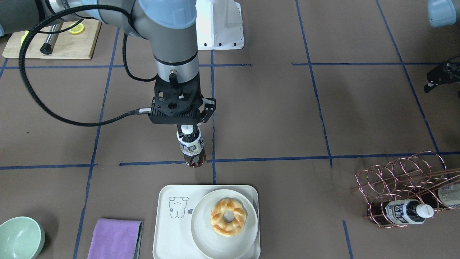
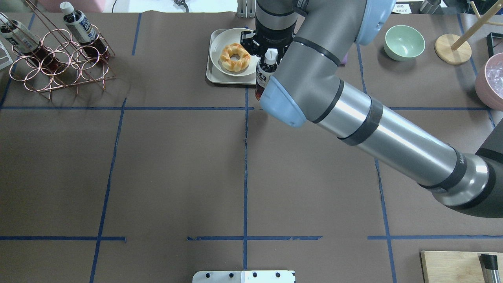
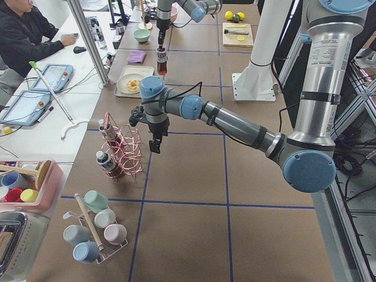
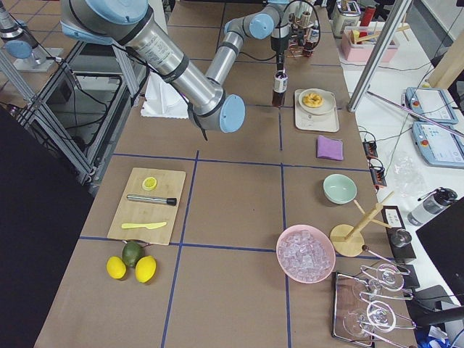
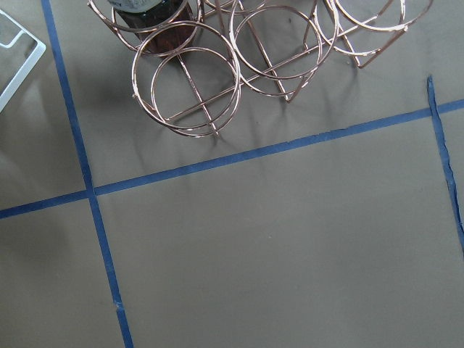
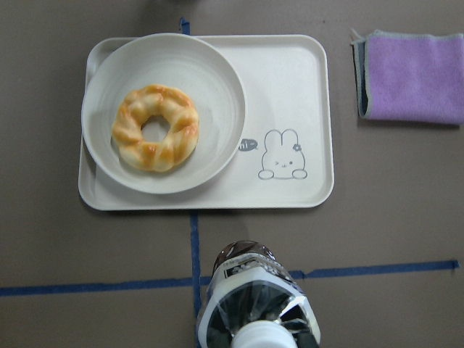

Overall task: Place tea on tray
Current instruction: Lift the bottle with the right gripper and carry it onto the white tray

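Note:
The robot's right gripper will set the tea down on the bare tray (image 1: 178, 228) (image 6: 280, 108) just past the cartoon animal, next to the white plate.
My right gripper (image 1: 187, 129) is shut on the neck of the tea (image 1: 191, 148), a small clear bottle of dark brown liquid with a white cap and a white-and-blue label. The bottle hangs upright just above the table, a little short of the tray's robot-side rim. The cream-white tray (image 1: 169, 230) with its line-drawn cartoon animal lies beyond it. In the right wrist view the bottle (image 6: 255, 304) is below the tray (image 6: 290, 94). My left gripper (image 3: 154, 144) hangs beside the copper rack. I cannot tell whether it is open or shut.
A round white plate (image 1: 201, 233) with a ring pastry (image 1: 228, 217) fills the tray's half on the robot's left. A purple cloth (image 1: 115, 239) and a green bowl (image 1: 19, 237) lie beside the tray. A copper wire rack (image 1: 402, 180) holds more alike bottles (image 1: 406, 212). A wooden board (image 1: 54, 45) is near the robot's base.

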Robot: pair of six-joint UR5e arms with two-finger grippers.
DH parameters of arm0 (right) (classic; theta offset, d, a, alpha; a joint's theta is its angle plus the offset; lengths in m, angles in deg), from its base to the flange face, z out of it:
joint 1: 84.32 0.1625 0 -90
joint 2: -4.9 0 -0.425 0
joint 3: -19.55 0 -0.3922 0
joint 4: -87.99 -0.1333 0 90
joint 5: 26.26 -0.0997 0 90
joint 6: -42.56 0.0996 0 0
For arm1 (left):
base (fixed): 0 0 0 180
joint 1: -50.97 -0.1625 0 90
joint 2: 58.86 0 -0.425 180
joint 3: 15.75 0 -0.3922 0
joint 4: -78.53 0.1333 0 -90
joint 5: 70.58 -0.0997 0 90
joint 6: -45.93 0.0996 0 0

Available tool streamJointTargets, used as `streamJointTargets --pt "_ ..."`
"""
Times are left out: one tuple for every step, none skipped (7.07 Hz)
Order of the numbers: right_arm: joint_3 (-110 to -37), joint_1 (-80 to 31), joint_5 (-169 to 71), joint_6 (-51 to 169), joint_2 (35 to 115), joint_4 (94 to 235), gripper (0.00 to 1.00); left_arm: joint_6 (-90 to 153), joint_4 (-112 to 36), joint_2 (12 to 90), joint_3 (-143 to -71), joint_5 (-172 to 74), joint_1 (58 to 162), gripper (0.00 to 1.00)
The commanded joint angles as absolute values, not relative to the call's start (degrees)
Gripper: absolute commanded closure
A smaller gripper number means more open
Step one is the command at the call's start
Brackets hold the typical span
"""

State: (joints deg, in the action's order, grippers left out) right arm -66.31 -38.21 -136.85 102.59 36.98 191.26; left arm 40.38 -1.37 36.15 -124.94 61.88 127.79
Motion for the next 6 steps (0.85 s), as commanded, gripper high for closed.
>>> streamJointTargets --pt "-52.6 -32.7 -141.8 97.0 30.5 188.0 1.0 40.3 -1.4 36.2 -125.0 62.0 128.1 0.0" --pt "-50.5 -30.7 -142.8 94.7 30.0 187.7 1.0 40.2 -1.4 36.2 -125.1 62.1 128.2 0.0" --pt "-47.9 -29.1 -143.9 92.2 29.8 187.6 1.0 40.1 -1.4 36.1 -125.1 63.6 128.2 0.0" --pt "-44.6 -28.8 -143.9 90.8 29.7 185.8 1.0 40.1 -1.4 36.2 -125.3 63.9 128.7 0.0" --pt "-40.2 -28.7 -144.3 90.9 29.4 180.8 1.0 40.1 -1.4 36.2 -125.4 63.9 128.9 0.0" --pt "-38.1 -28.5 -144.3 90.8 29.0 179.5 1.0 40.1 -1.4 36.2 -125.5 63.9 129.2 0.0"
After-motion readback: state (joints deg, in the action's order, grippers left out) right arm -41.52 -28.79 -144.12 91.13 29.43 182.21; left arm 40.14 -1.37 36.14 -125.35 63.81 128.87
